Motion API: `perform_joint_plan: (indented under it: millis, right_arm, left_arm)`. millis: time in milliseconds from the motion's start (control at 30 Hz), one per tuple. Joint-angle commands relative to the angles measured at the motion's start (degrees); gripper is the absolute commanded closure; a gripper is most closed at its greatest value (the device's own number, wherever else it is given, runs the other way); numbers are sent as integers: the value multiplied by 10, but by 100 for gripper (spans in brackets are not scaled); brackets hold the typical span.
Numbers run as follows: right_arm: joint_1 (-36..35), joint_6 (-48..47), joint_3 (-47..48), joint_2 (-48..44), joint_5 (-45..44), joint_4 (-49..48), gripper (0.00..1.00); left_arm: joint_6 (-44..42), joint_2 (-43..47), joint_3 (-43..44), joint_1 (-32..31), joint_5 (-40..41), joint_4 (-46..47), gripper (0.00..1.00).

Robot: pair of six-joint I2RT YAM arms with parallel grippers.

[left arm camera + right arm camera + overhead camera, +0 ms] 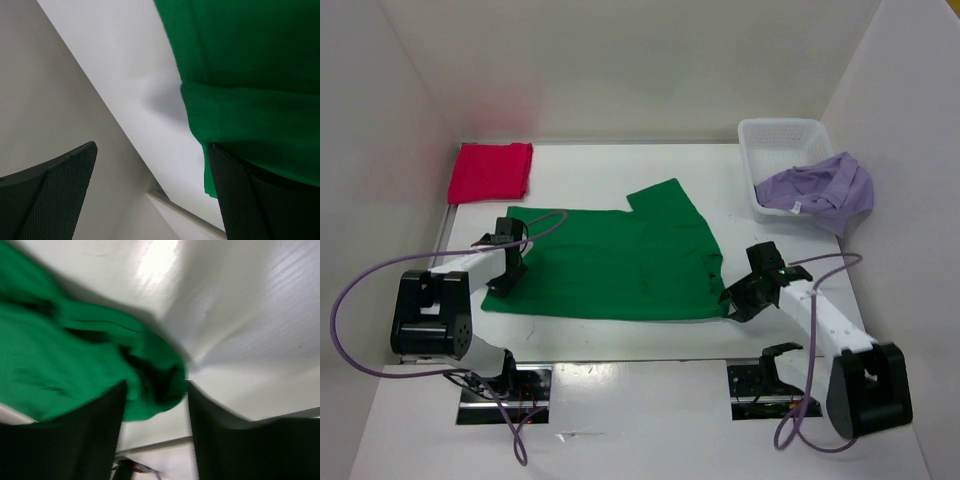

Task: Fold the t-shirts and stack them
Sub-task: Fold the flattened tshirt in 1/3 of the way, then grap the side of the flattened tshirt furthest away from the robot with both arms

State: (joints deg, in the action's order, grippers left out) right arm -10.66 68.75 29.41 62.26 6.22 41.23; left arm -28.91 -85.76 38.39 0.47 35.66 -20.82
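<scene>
The green t-shirt has a far corner [510,210], the one closest to the folded red t-shirt, and my left gripper should go there next and close on it.
The green t-shirt [610,265] lies spread flat across the middle of the table. My left gripper [505,280] is open at the shirt's left edge. In the left wrist view [150,175] one of its fingers [245,200] overlaps the green hem [240,115], while the other is seen against the grey wall. My right gripper [735,300] is at the shirt's near right corner. Its jaws [156,405] are half open at a bunched fold of green cloth [150,375]. The red t-shirt [491,171] lies folded at the back left. The lavender t-shirt [820,190] hangs crumpled over the basket's front.
A white plastic basket [780,130] stands at the back right, against the right wall. Grey walls close in the table [620,340] on the left, back and right. Purple cables loop beside both arm bases at the near edge.
</scene>
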Motion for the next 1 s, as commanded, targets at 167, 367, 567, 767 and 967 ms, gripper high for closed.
perform_joint_plan:
  millis: [167, 367, 567, 767, 967]
  right_arm:
    - [-2, 112, 4, -238, -36, 128, 0]
    - [-76, 39, 186, -88, -145, 161, 0]
    - [-154, -185, 489, 146, -272, 149, 0]
    - [-154, -390, 726, 384, -272, 75, 0]
    - [-127, -521, 1113, 713, -243, 115, 0]
  left_arm:
    - [12, 1, -15, 21, -99, -157, 0]
    - [33, 32, 92, 21, -103, -261, 0]
    - [45, 32, 207, 37, -77, -301, 0]
    - [45, 2, 253, 53, -42, -247, 0]
    - [97, -116, 388, 90, -195, -188, 0]
